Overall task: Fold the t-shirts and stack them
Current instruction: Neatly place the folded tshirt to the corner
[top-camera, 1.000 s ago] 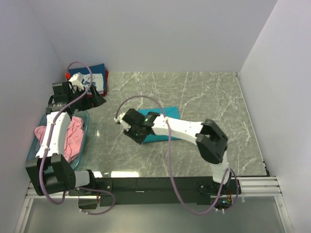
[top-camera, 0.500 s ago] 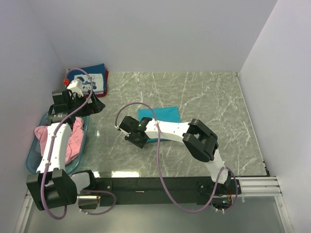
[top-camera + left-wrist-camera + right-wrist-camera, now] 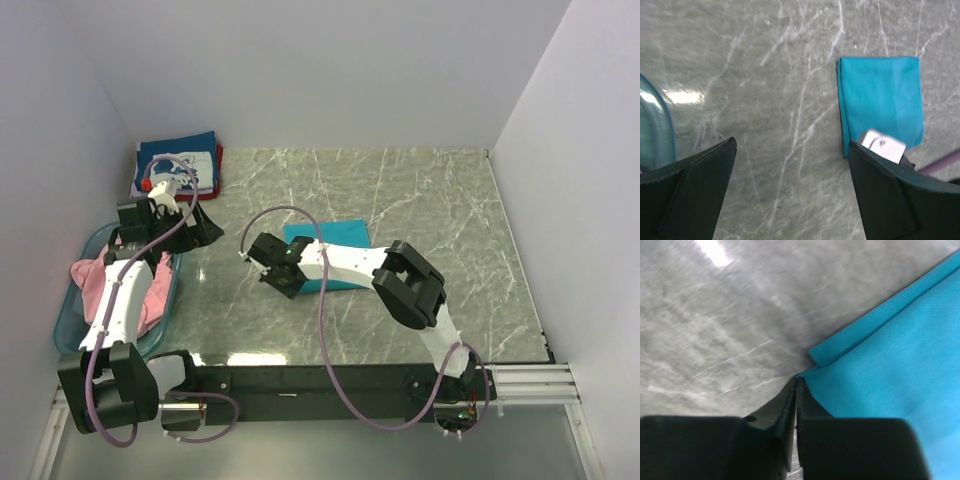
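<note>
Next, I close my left gripper on the basket-side edge [image 3: 288,237] [image 3: 844,125] of the teal t-shirt, beside the spot where my right gripper pinches the cloth.
A folded teal t-shirt [image 3: 338,236] [image 3: 880,97] [image 3: 890,350] lies flat on the marble table near its middle. My right gripper [image 3: 291,286] [image 3: 797,380] is low at the shirt's near-left corner, its jaws pressed together with the cloth's edge pinched at the tips. My left gripper [image 3: 197,226] [image 3: 792,190] hangs wide open over bare table beside the basket, with nothing between its fingers. A pink t-shirt [image 3: 152,290] lies crumpled in the basket. A navy t-shirt with white print [image 3: 196,160] rests folded on a red one [image 3: 219,166] at the back left.
The translucent light-blue basket [image 3: 66,316] [image 3: 655,125] stands at the table's left edge under the left arm. White walls close the table in at the back and both sides. The right arm's purple cable loops over the table's near part.
The right gripper's jaws have closed on the teal shirt's near-left corner. The left arm has drawn back from the folded stack toward the basket, gripper still open.
</note>
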`<control>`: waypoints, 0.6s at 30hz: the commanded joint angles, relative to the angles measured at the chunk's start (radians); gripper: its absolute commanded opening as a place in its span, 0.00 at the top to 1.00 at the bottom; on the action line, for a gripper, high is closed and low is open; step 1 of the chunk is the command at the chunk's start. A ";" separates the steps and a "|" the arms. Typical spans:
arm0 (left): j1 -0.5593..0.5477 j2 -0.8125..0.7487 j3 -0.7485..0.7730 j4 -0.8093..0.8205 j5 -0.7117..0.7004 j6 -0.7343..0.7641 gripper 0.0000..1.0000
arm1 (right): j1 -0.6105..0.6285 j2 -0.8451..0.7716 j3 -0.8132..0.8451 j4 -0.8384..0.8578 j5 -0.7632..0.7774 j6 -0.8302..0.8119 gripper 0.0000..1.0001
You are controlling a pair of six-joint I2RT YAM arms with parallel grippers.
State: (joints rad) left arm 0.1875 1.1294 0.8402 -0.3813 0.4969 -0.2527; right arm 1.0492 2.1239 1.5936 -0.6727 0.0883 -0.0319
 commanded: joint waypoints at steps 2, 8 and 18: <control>-0.002 0.000 -0.047 0.067 0.084 -0.039 0.01 | -0.043 0.019 0.006 0.004 -0.025 0.006 1.00; -0.045 0.027 -0.108 0.162 0.120 -0.153 0.01 | -0.074 -0.097 -0.040 0.036 -0.080 -0.014 1.00; -0.112 0.194 -0.148 0.295 0.186 -0.401 0.00 | -0.081 -0.237 -0.067 0.099 -0.140 0.004 1.00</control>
State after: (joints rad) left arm 0.0826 1.2831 0.7067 -0.1749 0.6277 -0.5381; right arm 0.9741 1.9522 1.5238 -0.6212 -0.0246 -0.0341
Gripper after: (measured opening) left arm 0.995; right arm 0.007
